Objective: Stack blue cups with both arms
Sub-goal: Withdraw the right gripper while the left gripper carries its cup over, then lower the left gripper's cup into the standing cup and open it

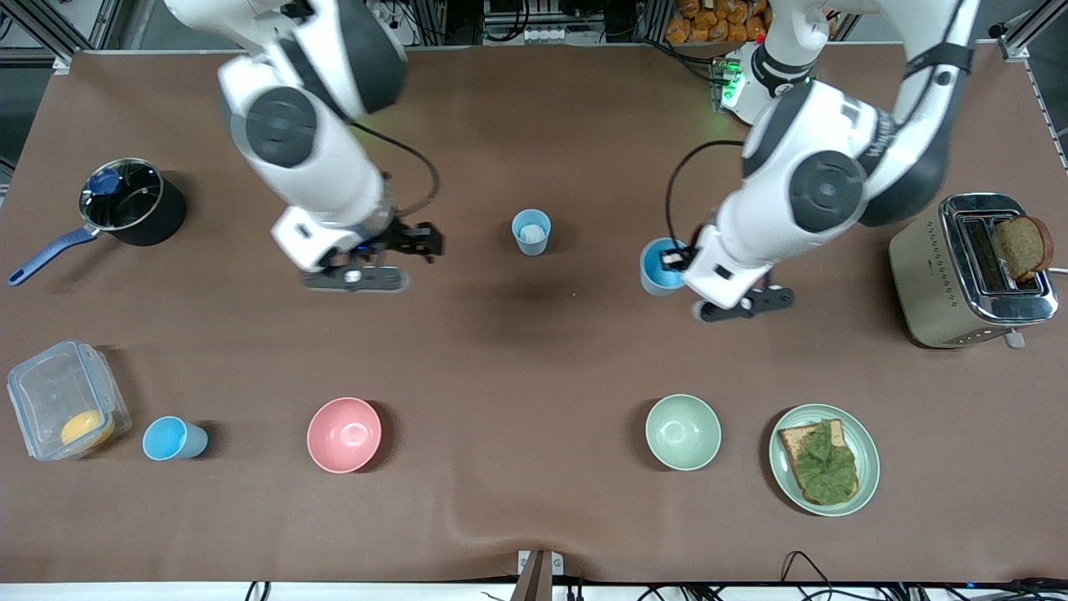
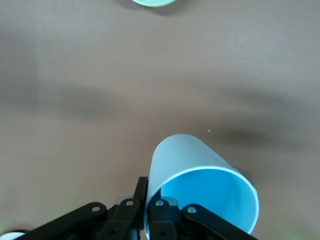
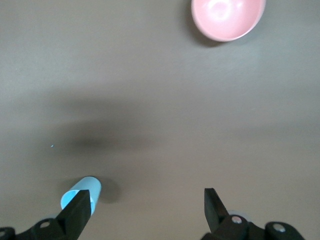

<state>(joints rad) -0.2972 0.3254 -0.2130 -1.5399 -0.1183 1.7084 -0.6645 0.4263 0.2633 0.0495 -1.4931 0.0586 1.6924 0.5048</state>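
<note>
Next, my left gripper releases its blue cup inside the other blue cup standing upright in the middle of the table (image 1: 531, 230).
My left gripper (image 1: 674, 257) is shut on the rim of a blue cup (image 1: 662, 267) with a bright sky-blue inside, one finger inside and one outside. In the left wrist view the gripper (image 2: 149, 197) holds this cup (image 2: 200, 190) tilted over the bare table. A second blue cup (image 1: 531, 231), pale inside, stands upright at mid-table. My right gripper (image 1: 415, 240) is open and empty beside it, toward the right arm's end. In the right wrist view the gripper (image 3: 146, 197) is spread wide and one finger partly hides that cup (image 3: 85, 191). A third blue cup (image 1: 173, 438) stands near the front camera.
A pink bowl (image 1: 344, 434), a pale green bowl (image 1: 682, 431) and a plate with topped toast (image 1: 824, 459) stand near the front camera. There is also a clear lidded box (image 1: 67, 401), a lidded pot (image 1: 125, 200), and a toaster with bread (image 1: 972, 267).
</note>
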